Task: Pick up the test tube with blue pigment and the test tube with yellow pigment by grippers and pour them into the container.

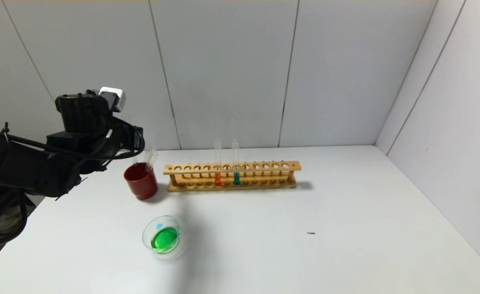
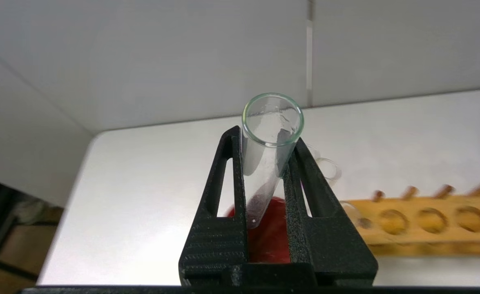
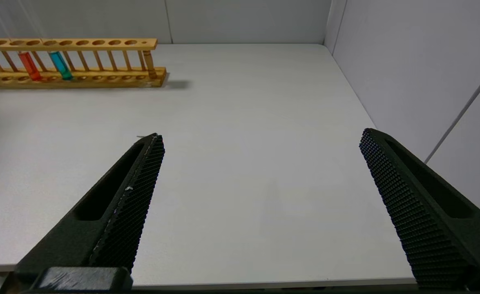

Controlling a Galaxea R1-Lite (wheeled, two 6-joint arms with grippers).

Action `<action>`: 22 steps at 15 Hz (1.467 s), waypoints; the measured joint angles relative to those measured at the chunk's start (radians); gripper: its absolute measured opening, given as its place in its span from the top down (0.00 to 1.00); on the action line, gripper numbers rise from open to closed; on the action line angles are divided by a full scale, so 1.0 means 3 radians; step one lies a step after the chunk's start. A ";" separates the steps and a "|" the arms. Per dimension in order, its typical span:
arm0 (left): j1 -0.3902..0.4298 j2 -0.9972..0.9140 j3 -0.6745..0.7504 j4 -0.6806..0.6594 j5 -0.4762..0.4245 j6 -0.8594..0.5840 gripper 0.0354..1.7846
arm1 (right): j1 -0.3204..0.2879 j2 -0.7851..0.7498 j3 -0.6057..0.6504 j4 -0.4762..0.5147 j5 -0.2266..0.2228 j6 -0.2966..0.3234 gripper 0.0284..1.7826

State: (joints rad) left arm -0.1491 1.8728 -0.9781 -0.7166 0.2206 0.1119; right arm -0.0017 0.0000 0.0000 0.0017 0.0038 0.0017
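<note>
My left gripper is to release the empty clear test tube, now held tilted above the dark red cup. It will let go of it inside the dark red cup (image 1: 143, 165) (image 2: 272, 220), next to the leaning tubes.
My left gripper (image 2: 266, 136) is shut on an empty clear test tube (image 2: 270, 122), held tilted with its round end above the dark red cup (image 2: 268, 241). I cannot tell which pigment that tube held; no tube with yellow pigment shows. The container (image 1: 162, 234), a low clear glass dish, stands near the table's front left and holds green liquid. In the head view the left gripper (image 1: 135, 141) hangs just left of the red cup (image 1: 141, 179). My right gripper (image 3: 262, 136) is open over bare table at the front right, holding nothing.
Three other empty tubes (image 2: 329, 171) lean in the red cup. The wooden rack (image 1: 231, 175) stands right of the cup with an orange-liquid tube (image 1: 217, 177) and a teal-liquid tube (image 1: 236, 176). White walls close the table at the back and right.
</note>
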 joint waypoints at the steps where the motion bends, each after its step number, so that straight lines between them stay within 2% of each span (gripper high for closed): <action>1: -0.0001 0.0039 0.0011 -0.0001 -0.0037 -0.0023 0.84 | 0.0000 0.0000 0.0000 0.0000 0.0001 0.0000 0.02; 9: 0.0005 0.0220 0.0127 -0.0037 -0.0048 -0.0094 0.84 | 0.0000 0.0000 0.0000 0.0000 0.0001 0.0000 0.02; 11: 0.0004 0.0223 0.0138 -0.0045 -0.0048 -0.0099 0.81 | 0.0000 0.0000 0.0000 0.0000 0.0000 0.0000 0.02; 14: 0.0002 0.0215 0.0161 -0.0044 -0.0046 -0.0097 0.64 | 0.0000 0.0000 0.0000 0.0000 0.0000 0.0000 0.02; 17: 0.0001 0.0189 0.0184 -0.0039 -0.0048 -0.0093 0.35 | 0.0000 0.0000 0.0000 0.0000 0.0000 0.0000 0.02; 19: -0.0001 0.0169 0.0185 -0.0034 -0.0046 -0.0094 0.19 | 0.0000 0.0000 0.0000 0.0000 0.0001 0.0000 0.02; 22: -0.0004 0.0076 0.0161 0.0000 -0.0046 -0.0087 0.04 | 0.0000 0.0000 0.0000 0.0000 0.0001 0.0000 0.02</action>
State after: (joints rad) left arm -0.1504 1.8955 -0.9298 -0.7166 0.2068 0.0860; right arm -0.0017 0.0000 0.0000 0.0017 0.0043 0.0017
